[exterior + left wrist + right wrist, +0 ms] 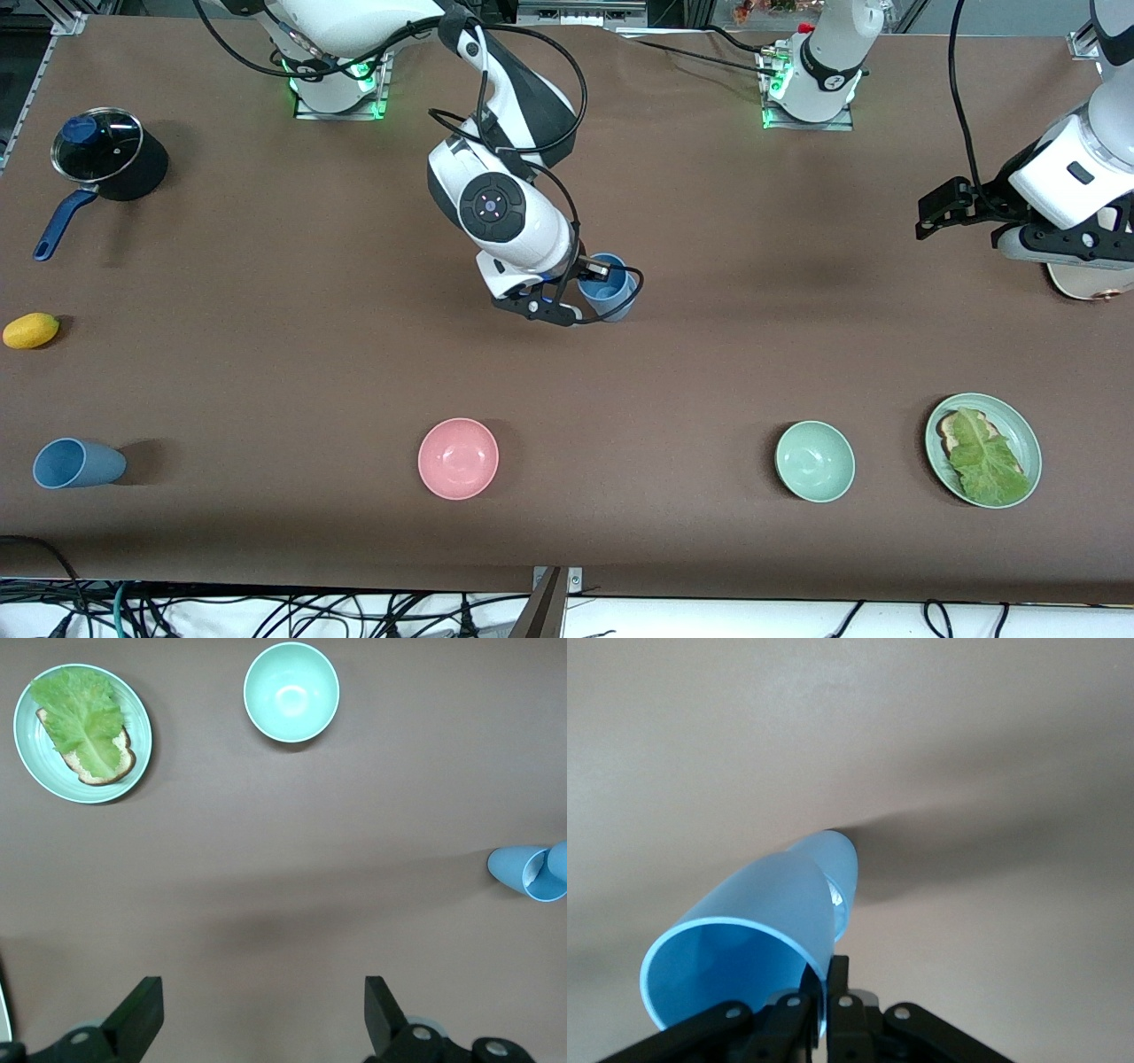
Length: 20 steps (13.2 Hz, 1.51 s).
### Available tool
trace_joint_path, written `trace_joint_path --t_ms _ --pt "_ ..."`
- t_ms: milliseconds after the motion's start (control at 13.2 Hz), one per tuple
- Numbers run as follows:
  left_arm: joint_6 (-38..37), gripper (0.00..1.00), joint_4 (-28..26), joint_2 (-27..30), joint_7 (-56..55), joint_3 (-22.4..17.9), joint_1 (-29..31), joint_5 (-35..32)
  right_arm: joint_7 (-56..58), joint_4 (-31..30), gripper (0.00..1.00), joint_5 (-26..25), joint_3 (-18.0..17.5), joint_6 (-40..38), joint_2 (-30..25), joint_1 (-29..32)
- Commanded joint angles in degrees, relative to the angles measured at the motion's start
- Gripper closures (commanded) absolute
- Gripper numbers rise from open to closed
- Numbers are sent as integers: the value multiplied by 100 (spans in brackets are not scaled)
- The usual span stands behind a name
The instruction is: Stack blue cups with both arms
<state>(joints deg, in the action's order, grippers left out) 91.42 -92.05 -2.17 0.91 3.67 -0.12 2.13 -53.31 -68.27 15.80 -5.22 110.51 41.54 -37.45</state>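
Observation:
Next, I release the bright sky-blue cup from my right gripper inside the blue cup (617, 294) (834, 881) that stands just below it.
The bright sky-blue cup (611, 285) is in the middle of the table, held by its rim in my right gripper (580, 282). In the right wrist view the fingers (840, 979) pinch the cup (757, 935) wall, one inside and one outside. The cup is tilted, with its base at the mouth of another blue cup that stands on the table. The duller grey-blue cup (76, 463) stands upright near the front camera at the right arm's end. My left gripper (941, 211) hangs open and empty over the left arm's end (263, 1019). The left wrist view shows the held cup (524, 873) far off.
A pink bowl (458, 458) and a pale green bowl (815, 461) sit in the near row. A green plate (1028, 436) holds toast and lettuce. A lidded black pot (102, 152) and a yellow fruit (31, 330) are at the right arm's end.

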Motion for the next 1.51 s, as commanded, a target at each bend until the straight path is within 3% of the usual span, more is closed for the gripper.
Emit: trace_joint_path --t_ms 0,605,681,757,832,1135,1438 --pt "25 0 38 -11 -38 19 -14 -152 -83 236 100 99 12 -12 205 -122" --pt "16 0 38 -3 -38 28 -14 -152 -66 236 100 99 12 58 293 -131" --pt "16 0 38 -3 -38 28 -14 -152 -49 236 85 90 12 67 293 -131" --pt "16 0 38 -11 -38 28 -14 -152 -57 236 47 81 21 67 293 -131" --pt "16 0 38 -11 -38 28 -14 -152 -48 236 0 38 38 67 293 -131" --pt "16 0 47 -20 -47 28 -23 -152 -22 297 0 28 100 -160 162 -61" --pt "24 0 47 -38 -56 63 -23 -152 791 297 0 11 82 -1247 -251 666"
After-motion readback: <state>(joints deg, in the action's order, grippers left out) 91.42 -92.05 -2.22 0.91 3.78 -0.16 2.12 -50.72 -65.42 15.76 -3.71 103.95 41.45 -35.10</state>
